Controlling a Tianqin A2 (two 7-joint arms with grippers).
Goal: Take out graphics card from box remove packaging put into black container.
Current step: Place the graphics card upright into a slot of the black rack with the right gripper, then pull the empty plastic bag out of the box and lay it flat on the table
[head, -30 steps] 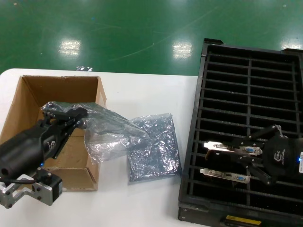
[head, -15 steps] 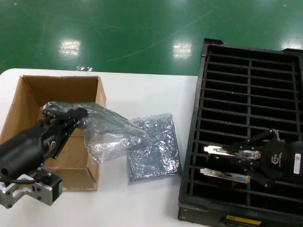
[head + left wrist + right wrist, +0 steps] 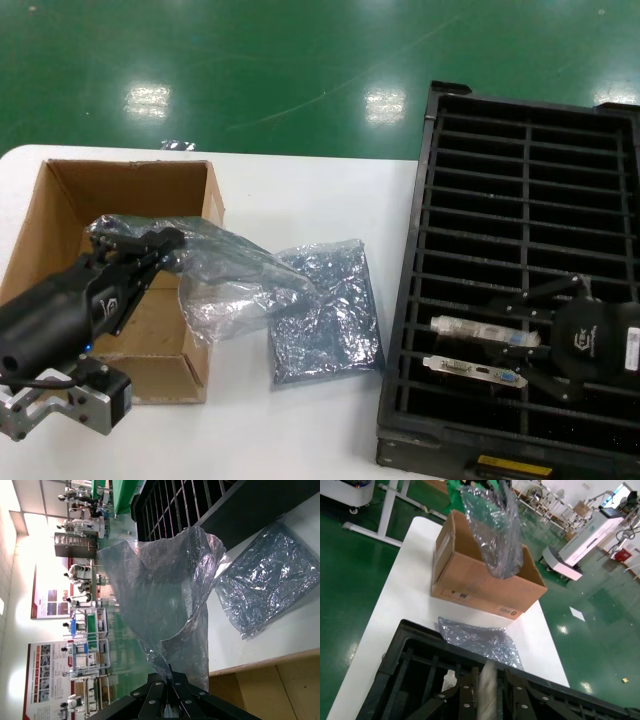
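Next, my left gripper lets go of the translucent packaging bag on top of the flat antistatic bag [image 3: 309, 292] [image 3: 262, 601] next to the brown box.
My left gripper [image 3: 168, 243] is shut on an empty translucent packaging bag [image 3: 235, 280] and holds it above the brown box [image 3: 60, 215]. In the left wrist view the bag [image 3: 165, 600] hangs from the shut fingertips of this gripper [image 3: 170, 674]. My right gripper [image 3: 522, 338] is opening around a graphics card's silver bracket [image 3: 478, 328], over a near slot of the black container [image 3: 520, 180]. In the right wrist view the bracket [image 3: 488, 695] stands between the fingers of the right gripper [image 3: 488, 680]. A second card [image 3: 475, 371] lies in the slot just nearer.
A second empty antistatic bag [image 3: 325, 315] lies flat on the white table [image 3: 300, 200] between box and container; it also shows in the right wrist view [image 3: 480, 640]. The box stands at the table's left edge. Green floor lies beyond.
My right gripper has moved the card a little nearer and lower over the container, and the bracket now tilts slightly. The left gripper and its bag have not moved.
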